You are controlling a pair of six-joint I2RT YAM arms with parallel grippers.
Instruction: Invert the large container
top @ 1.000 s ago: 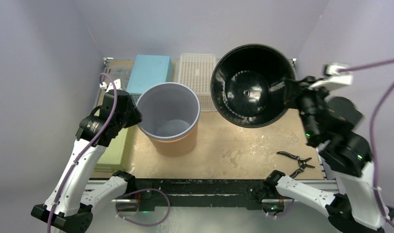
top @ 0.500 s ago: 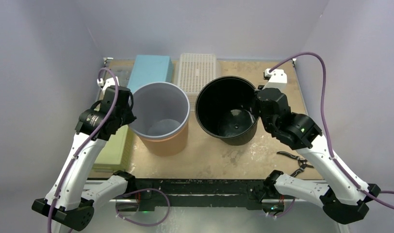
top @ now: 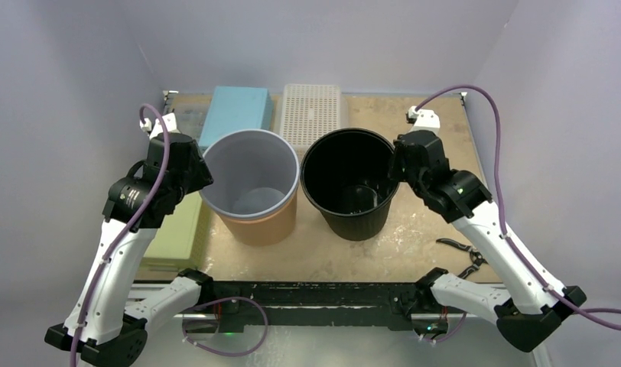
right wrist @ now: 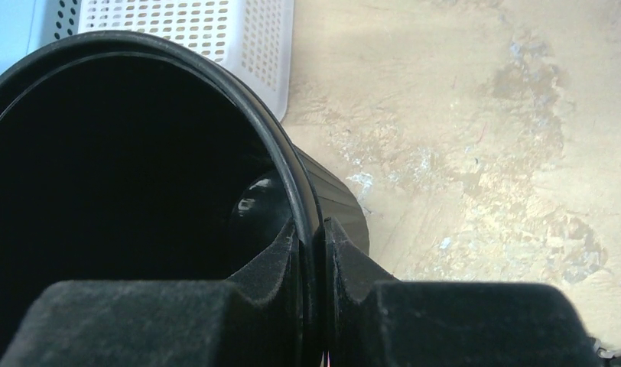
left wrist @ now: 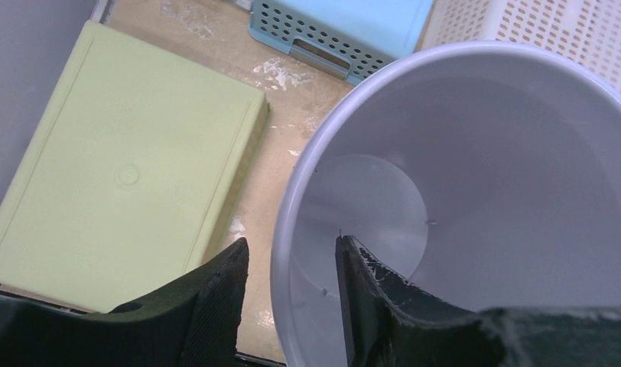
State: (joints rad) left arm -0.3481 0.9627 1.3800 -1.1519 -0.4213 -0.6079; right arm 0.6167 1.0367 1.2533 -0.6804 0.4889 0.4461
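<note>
My right gripper is holding the black pot's rim from above, so I will open it, then grip that rim at a slant from the pot's outer side [right wrist: 336,191] before tipping.
Two big containers stand upright side by side on the table. The grey container with an orange outside [top: 250,180] is on the left, and its pale inside fills the left wrist view [left wrist: 483,153]. My left gripper [top: 203,174] [left wrist: 290,248] is open and straddles its left rim, one finger outside and one inside, both clear of the wall. To its right stands the black pot [top: 349,183] [right wrist: 139,153]. My right gripper [top: 396,164] [right wrist: 311,229] is shut on that pot's right rim, one finger on each side.
A blue perforated basket [top: 237,113] and a white perforated basket [top: 311,115] lie at the back. A flat green box [top: 177,229] [left wrist: 124,168] lies at the left edge under my left arm. Black pliers [top: 466,252] lie at the front right.
The right arm brought the black pot down from a raised, tilted pose to upright on the table beside the grey container. The left jaws opened at the grey rim.
</note>
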